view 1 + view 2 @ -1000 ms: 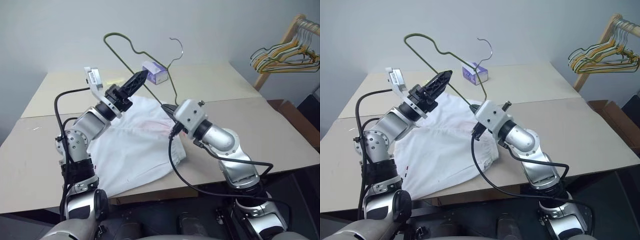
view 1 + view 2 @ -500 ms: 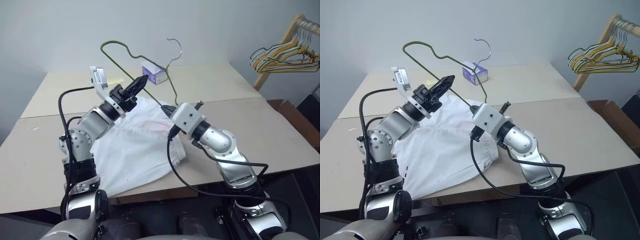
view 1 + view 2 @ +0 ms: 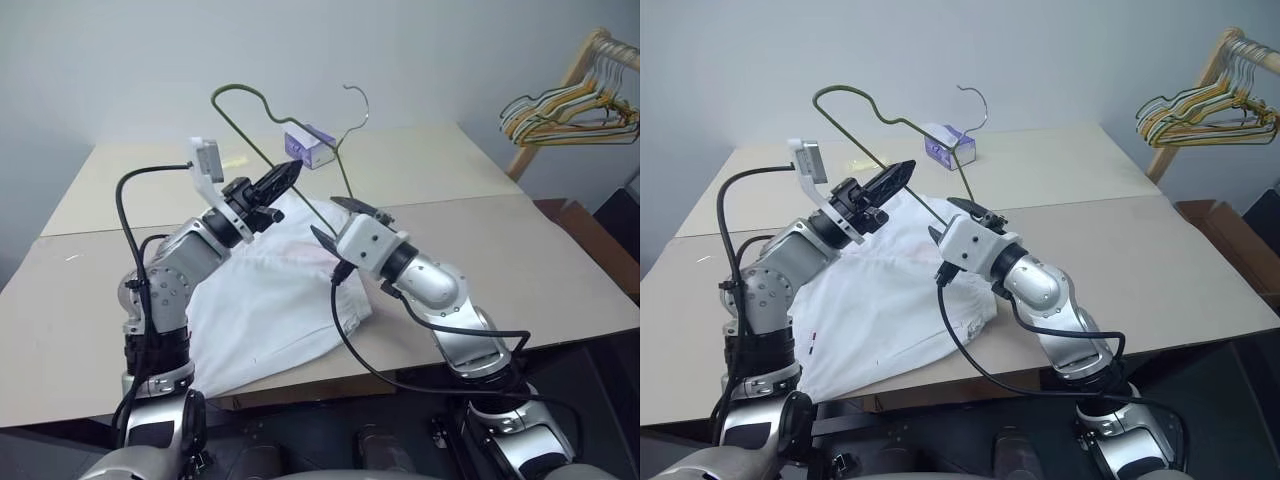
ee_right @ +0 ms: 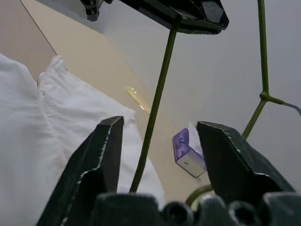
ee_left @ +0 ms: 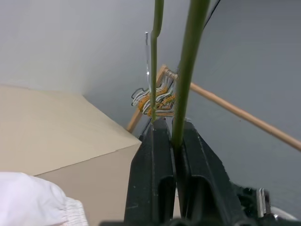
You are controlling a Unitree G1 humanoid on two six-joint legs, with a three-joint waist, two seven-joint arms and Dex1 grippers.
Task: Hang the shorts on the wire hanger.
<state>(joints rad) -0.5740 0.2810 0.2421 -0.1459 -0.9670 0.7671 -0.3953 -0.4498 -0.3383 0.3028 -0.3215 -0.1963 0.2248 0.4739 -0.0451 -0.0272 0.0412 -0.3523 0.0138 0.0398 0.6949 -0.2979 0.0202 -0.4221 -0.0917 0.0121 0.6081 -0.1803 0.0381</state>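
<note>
My right gripper's fingers have the wire hanger's long bar and shoulder spread wide across them, so next I turn my right gripper and pinch the wire hanger's rounded end (image 4: 199,192).
The wire hanger (image 3: 245,133), thin olive-green wire with a silvery hook (image 3: 358,95), is held tilted in the air above the table. My left gripper (image 3: 290,172) is shut on its long straight bar, and the left wrist view shows the wire (image 5: 188,61) pinched between the black fingers (image 5: 155,155). My right gripper (image 3: 338,222) is open at the bar's lower end. The wire (image 4: 162,84) passes between its spread fingers (image 4: 101,155) without being gripped. The white shorts (image 3: 270,300) lie spread flat on the table under both arms.
A purple tissue box (image 3: 308,148) stands on the tan table (image 3: 500,250) behind the hanger. At the far right, a bunch of coloured hangers (image 3: 570,110) hangs on a wooden rack, with a cardboard box (image 3: 585,225) below it.
My left gripper has shut on the hanger's bar and rolled a little. My right gripper has opened and let go of the bar's lower end. The hanger has tipped slightly.
</note>
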